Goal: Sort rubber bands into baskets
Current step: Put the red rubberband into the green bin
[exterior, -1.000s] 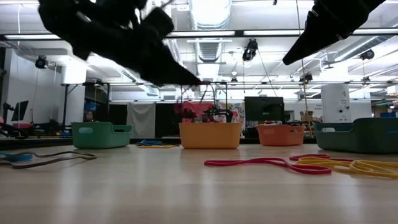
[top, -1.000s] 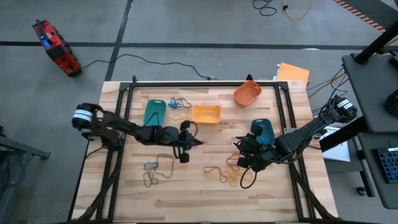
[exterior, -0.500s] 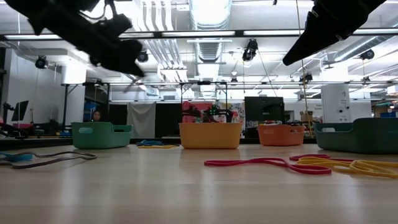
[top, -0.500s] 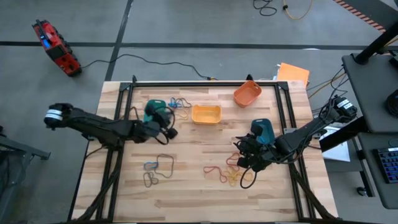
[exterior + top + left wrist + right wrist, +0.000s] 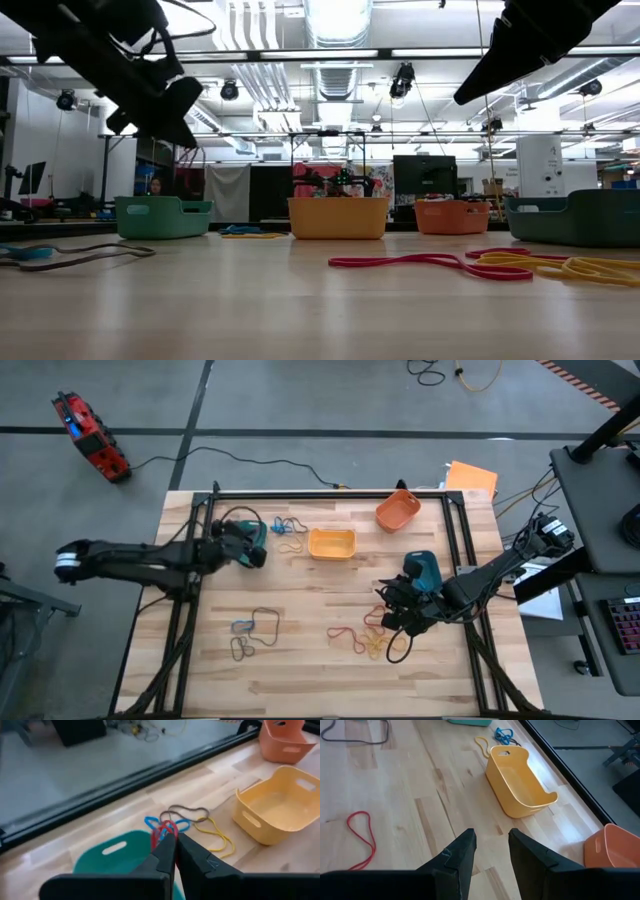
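Note:
I need to release the red rubber band with my left gripper from above the teal-green basket (image 5: 249, 543) (image 5: 131, 865), so that it drops into the basket.
My left gripper (image 5: 258, 552) is shut on a red rubber band (image 5: 164, 828) above the teal-green basket (image 5: 112, 864); it also shows in the low view (image 5: 178, 128). My right gripper (image 5: 397, 618) hangs open and empty over a heap of red and yellow bands (image 5: 366, 641) near the blue basket (image 5: 423, 569). In the right wrist view its fingers (image 5: 461, 854) stand apart above bare wood. The yellow basket (image 5: 331, 543) and the orange basket (image 5: 397, 510) stand farther back. Blue, brown and yellow bands (image 5: 186, 821) lie flat between the green and yellow baskets. My left gripper pinches the red band between its two fingertips; a small bunch of the loop (image 5: 168, 826) shows just past the tips. The band is lifted clear of the table, above the teal-green basket. How much of it lies between the fingers is hidden by the fingers.
Dark and blue bands (image 5: 250, 634) lie on the near left of the table. A single red band (image 5: 361, 838) lies on the wood near my right gripper. Black frame rails (image 5: 320, 493) run along the table's far and side edges. The wood between the two band heaps is bare.
My left gripper has gone from the table's middle toward the far left, ending above the teal-green basket, its fingers still shut. My right arm has kept still.

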